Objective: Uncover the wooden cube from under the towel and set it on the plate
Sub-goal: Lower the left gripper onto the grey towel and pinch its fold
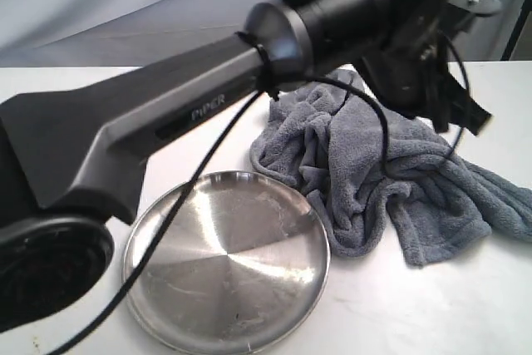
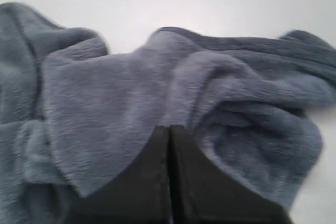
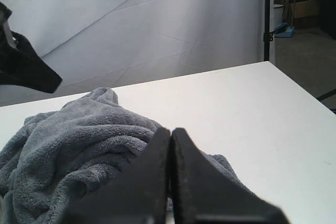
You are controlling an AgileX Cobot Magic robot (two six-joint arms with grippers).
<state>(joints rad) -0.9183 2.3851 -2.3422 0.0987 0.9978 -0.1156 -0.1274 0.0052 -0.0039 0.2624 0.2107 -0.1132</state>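
The left gripper needs to close on the towel's near fold [image 1: 373, 219], the one between the steel plate and the gap in the towel's front edge.
The blue-grey towel [image 1: 374, 172] lies crumpled on the white table, right of the round steel plate [image 1: 224, 263]. The wooden cube is hidden; no part of it shows in any view. My left arm [image 1: 166, 122] reaches across from the left, and its gripper [image 2: 169, 127] hangs shut just above the towel's folds [image 2: 105, 93], with nothing between the fingers. My right gripper [image 3: 171, 129] is also shut and is held off to the near side of the towel. The right arm is out of the exterior view.
The plate holds nothing. A black cable [image 1: 191, 189] from the left arm hangs over the plate's left rim. White tabletop [image 1: 416, 305] stretches in front of the towel and beyond it [image 3: 252, 108]. A grey backdrop and a black stand [image 3: 266, 19] rise behind the table.
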